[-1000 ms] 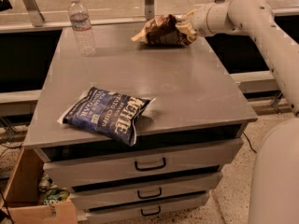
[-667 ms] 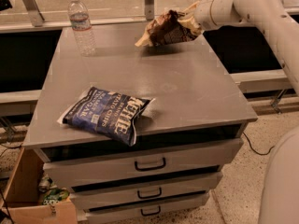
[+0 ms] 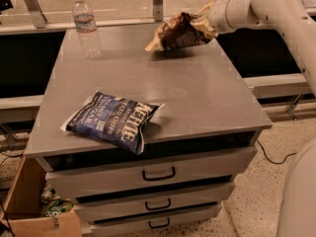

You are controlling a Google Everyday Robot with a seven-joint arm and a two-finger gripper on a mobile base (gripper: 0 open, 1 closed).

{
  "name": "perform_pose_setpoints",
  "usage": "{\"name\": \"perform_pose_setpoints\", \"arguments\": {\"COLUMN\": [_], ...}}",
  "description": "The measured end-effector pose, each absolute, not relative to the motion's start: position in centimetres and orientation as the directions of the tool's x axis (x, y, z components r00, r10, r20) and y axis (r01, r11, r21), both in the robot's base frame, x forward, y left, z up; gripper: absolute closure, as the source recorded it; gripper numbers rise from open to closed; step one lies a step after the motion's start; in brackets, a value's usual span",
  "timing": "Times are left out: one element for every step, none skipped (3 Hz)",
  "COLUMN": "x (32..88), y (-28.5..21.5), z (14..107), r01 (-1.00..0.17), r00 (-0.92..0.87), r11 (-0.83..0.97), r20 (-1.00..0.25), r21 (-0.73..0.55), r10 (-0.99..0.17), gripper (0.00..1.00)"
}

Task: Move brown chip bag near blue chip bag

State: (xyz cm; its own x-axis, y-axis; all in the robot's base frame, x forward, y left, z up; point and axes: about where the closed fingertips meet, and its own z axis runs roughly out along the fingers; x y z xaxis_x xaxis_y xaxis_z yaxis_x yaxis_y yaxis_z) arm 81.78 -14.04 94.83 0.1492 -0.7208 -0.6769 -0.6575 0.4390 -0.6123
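My gripper is going to let go of the brown chip bag on the grey top just behind the blue chip bag's far corner (image 3: 177, 78).
The brown chip bag (image 3: 177, 32), dark brown with cream ends, hangs tilted above the far right part of the grey cabinet top (image 3: 197, 88). My gripper (image 3: 201, 22) is shut on the bag's right end and holds it clear of the surface. The blue chip bag (image 3: 114, 120), navy with white "Kettle" lettering, lies flat at the front left of the top, its corner over the front edge. The two bags are well apart.
A clear plastic water bottle (image 3: 87, 26) stands at the back left of the top. The cabinet has three drawers (image 3: 158, 174) below. A cardboard box (image 3: 34, 211) with items sits on the floor at the lower left. A metal rail runs behind the cabinet.
The gripper has lifted the brown chip bag off the cabinet top and carried it slightly up. The blue bag and the bottle have not moved.
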Motion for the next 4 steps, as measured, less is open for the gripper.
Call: {"name": "perform_pose_setpoints", "arguments": {"x": [78.9,74.5,70.3,66.9], "y": [-14.6,-14.8,-15.3,-15.4], "z": [96.0,96.8,96.8,96.0], "r01": [-0.659,-0.671,-0.685,-0.703], "r00": [0.187,0.217,0.209,0.18], "r11": [0.418,0.417,0.43,0.451], "r20": [-0.675,-0.701,-0.725,-0.751], "r21": [-0.625,-0.613,-0.587,-0.55], "r10": [-0.714,-0.68,-0.656,-0.636], "gripper": [1.0,1.0,1.0,1.0]}}
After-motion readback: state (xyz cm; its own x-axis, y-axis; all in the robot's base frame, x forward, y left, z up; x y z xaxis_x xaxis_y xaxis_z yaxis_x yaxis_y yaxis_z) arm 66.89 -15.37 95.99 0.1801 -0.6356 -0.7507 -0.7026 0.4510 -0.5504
